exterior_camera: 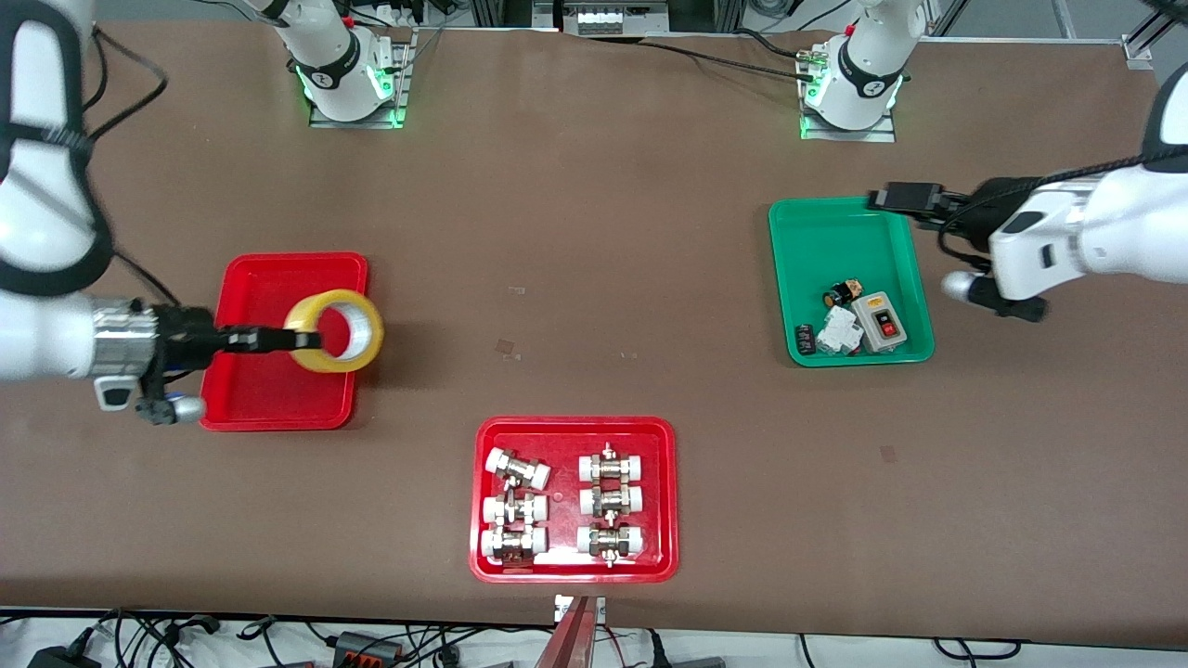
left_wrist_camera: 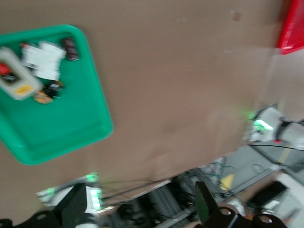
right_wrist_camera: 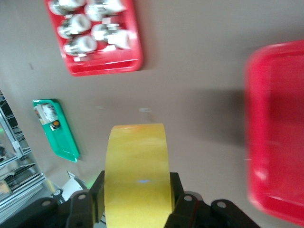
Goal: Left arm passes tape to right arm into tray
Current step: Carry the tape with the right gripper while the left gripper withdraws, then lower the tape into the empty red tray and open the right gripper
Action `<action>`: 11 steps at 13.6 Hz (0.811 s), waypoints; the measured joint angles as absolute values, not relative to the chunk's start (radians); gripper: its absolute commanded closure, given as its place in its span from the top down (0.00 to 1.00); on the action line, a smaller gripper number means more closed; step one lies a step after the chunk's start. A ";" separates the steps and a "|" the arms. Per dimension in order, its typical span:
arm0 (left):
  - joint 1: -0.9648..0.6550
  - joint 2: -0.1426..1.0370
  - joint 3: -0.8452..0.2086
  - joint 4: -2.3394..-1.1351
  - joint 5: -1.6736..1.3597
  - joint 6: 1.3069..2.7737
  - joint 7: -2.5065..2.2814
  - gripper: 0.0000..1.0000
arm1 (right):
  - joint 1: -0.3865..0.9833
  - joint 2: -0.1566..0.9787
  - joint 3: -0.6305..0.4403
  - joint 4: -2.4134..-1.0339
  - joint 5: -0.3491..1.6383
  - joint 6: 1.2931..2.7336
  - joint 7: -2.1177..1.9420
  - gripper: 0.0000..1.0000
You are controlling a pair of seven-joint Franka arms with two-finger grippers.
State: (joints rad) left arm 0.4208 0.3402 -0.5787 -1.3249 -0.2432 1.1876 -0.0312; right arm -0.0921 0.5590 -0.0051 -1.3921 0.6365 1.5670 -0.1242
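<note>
My right gripper needs to release the yellowish tape roll on the middle of the plain red tray (exterior_camera: 283,346).
The yellowish tape roll (exterior_camera: 365,340) hangs in the air, gripped across its width by my right gripper (exterior_camera: 299,340). It is over the plain red tray's (exterior_camera: 278,278) edge on the side toward the table's middle. In the right wrist view the tape (right_wrist_camera: 137,161) fills the space between the black fingers (right_wrist_camera: 97,192) of the right gripper (right_wrist_camera: 137,192), with the red tray (right_wrist_camera: 280,142) beside it. My left gripper (exterior_camera: 905,197) is open and empty over the green tray's corner. Its fingers (left_wrist_camera: 76,206) stand wide apart in the left wrist view.
A red tray (exterior_camera: 575,429) with white-capped metal fittings lies near the front camera at the table's middle and shows in the right wrist view (right_wrist_camera: 102,69). A green tray (exterior_camera: 835,232) with small electrical parts lies toward the left arm's end and shows in the left wrist view (left_wrist_camera: 61,128).
</note>
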 measured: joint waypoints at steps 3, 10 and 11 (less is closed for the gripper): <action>0.424 0.298 -0.583 -1.323 -0.030 1.192 0.065 1.00 | -0.206 0.663 -0.004 -1.395 0.636 1.543 -0.256 0.36; 0.361 0.231 -0.511 -1.331 0.112 1.328 0.185 1.00 | -0.285 0.762 -0.003 -1.399 0.632 1.541 -0.429 0.36; 0.309 0.212 -0.451 -1.341 0.108 1.339 0.186 1.00 | -0.294 0.773 -0.003 -1.404 0.631 1.541 -0.449 0.36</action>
State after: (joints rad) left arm 0.3095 0.2121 -0.4506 -1.3406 0.1079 1.3394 0.1860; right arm -0.2944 0.7728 -0.0026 -1.4045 0.6314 1.5411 -0.4489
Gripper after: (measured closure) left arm 0.000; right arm 0.454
